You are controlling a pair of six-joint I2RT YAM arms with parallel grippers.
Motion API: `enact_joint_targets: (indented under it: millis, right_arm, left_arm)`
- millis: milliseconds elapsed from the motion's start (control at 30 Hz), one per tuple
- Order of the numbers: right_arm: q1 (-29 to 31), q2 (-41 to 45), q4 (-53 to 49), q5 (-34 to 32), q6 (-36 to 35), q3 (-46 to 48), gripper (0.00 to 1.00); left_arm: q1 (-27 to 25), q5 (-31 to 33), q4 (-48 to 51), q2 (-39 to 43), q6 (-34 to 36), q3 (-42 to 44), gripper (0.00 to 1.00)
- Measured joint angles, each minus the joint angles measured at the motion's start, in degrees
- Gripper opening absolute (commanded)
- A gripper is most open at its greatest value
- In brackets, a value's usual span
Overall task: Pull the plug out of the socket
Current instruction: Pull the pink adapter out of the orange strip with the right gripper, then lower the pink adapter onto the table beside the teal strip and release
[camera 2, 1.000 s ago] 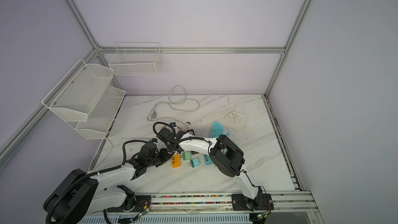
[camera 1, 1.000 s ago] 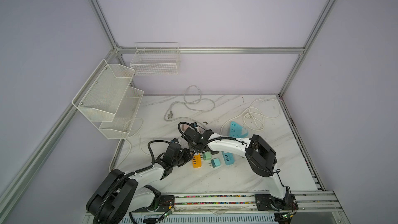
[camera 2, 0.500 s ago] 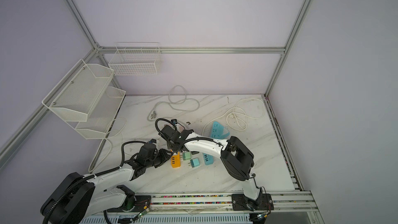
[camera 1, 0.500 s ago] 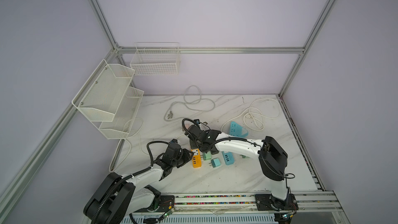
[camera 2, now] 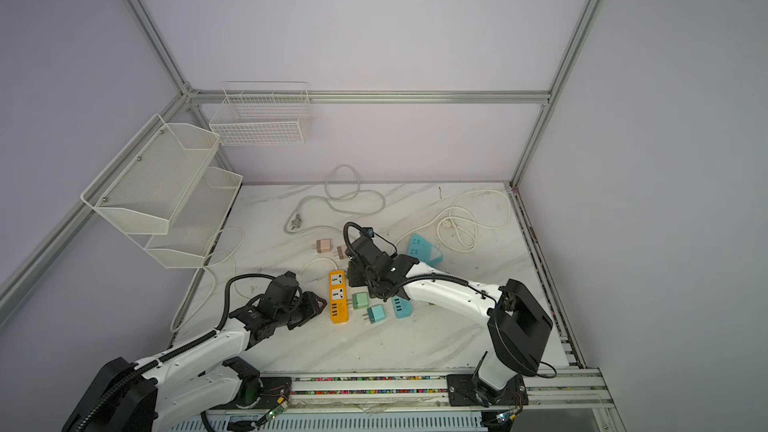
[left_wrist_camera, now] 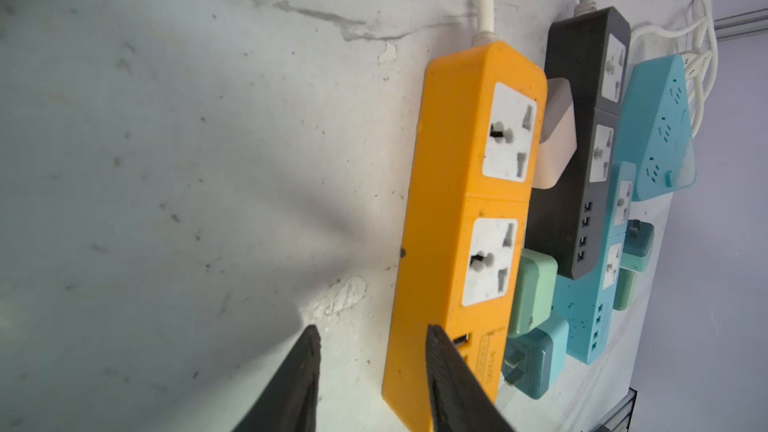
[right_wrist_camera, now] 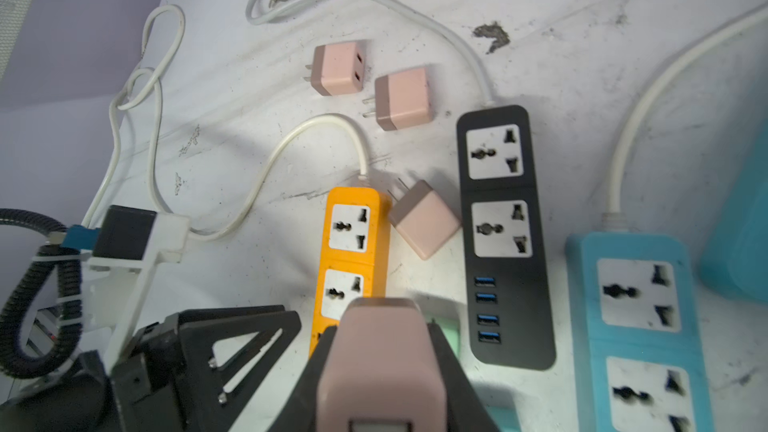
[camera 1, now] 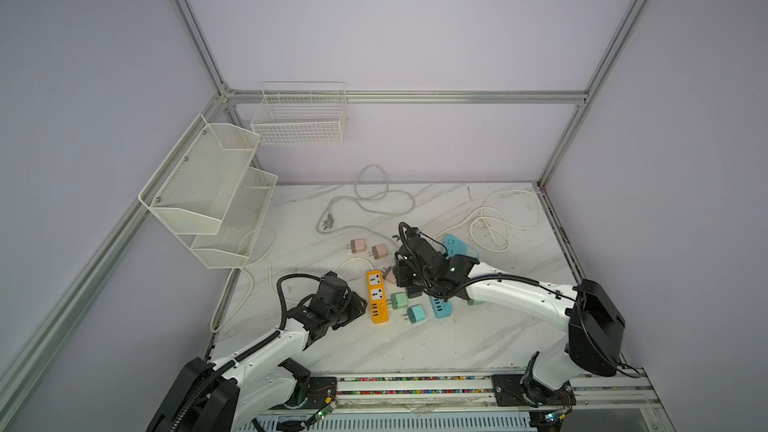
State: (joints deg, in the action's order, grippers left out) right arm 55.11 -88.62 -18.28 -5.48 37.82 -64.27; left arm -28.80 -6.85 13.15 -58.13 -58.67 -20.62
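Note:
I will let go of the pink plug, now held just above the orange strip, with my right gripper on the table at the near end of the blue strip [camera 1: 436, 324].
My right gripper [right_wrist_camera: 380, 367] is shut on a pink plug [right_wrist_camera: 380, 351], held well above the table, to the right of the orange socket strip [right_wrist_camera: 353, 243]. Both of the strip's white sockets are empty. In both top views the right gripper [camera 1: 404, 282] [camera 2: 365, 280] hovers beside the orange strip [camera 1: 377, 297] [camera 2: 338, 297], and the held plug is hidden under it. My left gripper [left_wrist_camera: 370, 367] [camera 1: 359, 309] is open at the strip's [left_wrist_camera: 465, 222] USB end. One finger lies over the strip's corner and the other over bare table.
A black strip [right_wrist_camera: 503, 234], a blue strip [right_wrist_camera: 640, 326] and a blue triangular socket [left_wrist_camera: 656, 130] lie to the right. Three loose pink plugs [right_wrist_camera: 338, 68] [right_wrist_camera: 405, 99] [right_wrist_camera: 424, 218], a green plug [camera 1: 399, 300] and a teal one [camera 1: 416, 314] surround the orange strip. White cables [camera 1: 490, 226] trail behind.
The left gripper's jaws have parted at the orange strip's end. The right arm's elbow has swung to the right, with its gripper still shut on the pink plug.

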Motion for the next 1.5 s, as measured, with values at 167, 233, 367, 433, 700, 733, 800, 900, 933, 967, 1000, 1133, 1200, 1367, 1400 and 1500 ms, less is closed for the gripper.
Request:
enact_joint_targets:
  millis: [167,233,367,433,700,733,800,900,933,967,1000,1133,1200,1367,1400,1500]
  right_arm:
    - [-0.57,6.75,0.9,2.84,2.36,8.2,0.18]
    - [-0.55,9.14,1.22,3.93,3.3,10.73,0.18]
    - [-0.55,14.58,1.81,5.44,5.11,15.96,0.18]
    - [-0.55,16.94,2.29,6.29,5.99,18.23,0.18]
    - [-0.55,24.41,3.87,8.41,9.38,26.91,0.18]
    - [-0.55,25.16,4.26,8.63,9.84,28.17,0.18]
    - [-0.55,26.12,5.31,9.44,10.71,30.51,0.18]
    - [-0.55,26.25,7.76,10.58,11.96,34.05,0.18]
    - [-0.55,26.18,8.68,10.86,12.22,35.23,0.18]
    - [-0.55,26.1,9.62,11.08,12.57,36.28,0.17]
    - [-0.55,26.03,10.64,11.34,12.94,37.24,0.17]
    - [-0.55,24.79,14.99,12.13,14.03,40.26,0.17]
    - [-0.55,23.78,16.9,12.28,14.38,41.2,0.18]
    - [-0.55,21.09,20.39,12.33,15.15,42.66,0.23]
    - [-0.55,20.63,20.63,12.31,15.3,42.66,0.24]
    - [-0.55,19.67,21.38,12.11,15.58,42.66,0.32]
  left_arm:
    - [-1.73,1.29,3.3,3.19,0.28,-0.59,0.45]
    - [-2.6,1.95,4.63,4.22,0.31,-0.7,0.45]
    - [-5.18,3.65,6.36,5.95,0.17,-0.92,0.46]
    - [-6.62,4.48,7.1,6.45,0.09,-0.92,0.46]
    - [-13.22,8.28,9.09,5.18,-0.83,-2.16,0.48]
    - [-14.16,8.92,9.11,4.5,-0.85,-2.73,0.48]
    - [-15.63,10.08,9.16,3.5,-0.96,-3.65,0.48]
    - [-17.46,11.69,9.14,2.47,-1.7,-4.46,0.49]
    - [-17.97,12.17,9.18,2.29,-1.84,-4.55,0.49]
    - [-18.34,12.61,9.18,2.16,-1.95,-4.59,0.49]
    - [-18.62,12.98,9.2,2.05,-2.05,-4.61,0.49]
    - [-19.43,14.14,9.2,1.68,-2.29,-4.68,0.5]
    - [-19.69,14.64,9.2,1.31,-2.27,-4.68,0.5]
    - [-19.78,14.84,9.2,-0.26,-2.25,-4.68,0.51]
    - [-19.78,14.84,9.2,-0.39,-2.23,-4.68,0.51]
    - [-19.96,14.99,9.27,-0.72,-2.03,-5.05,0.52]
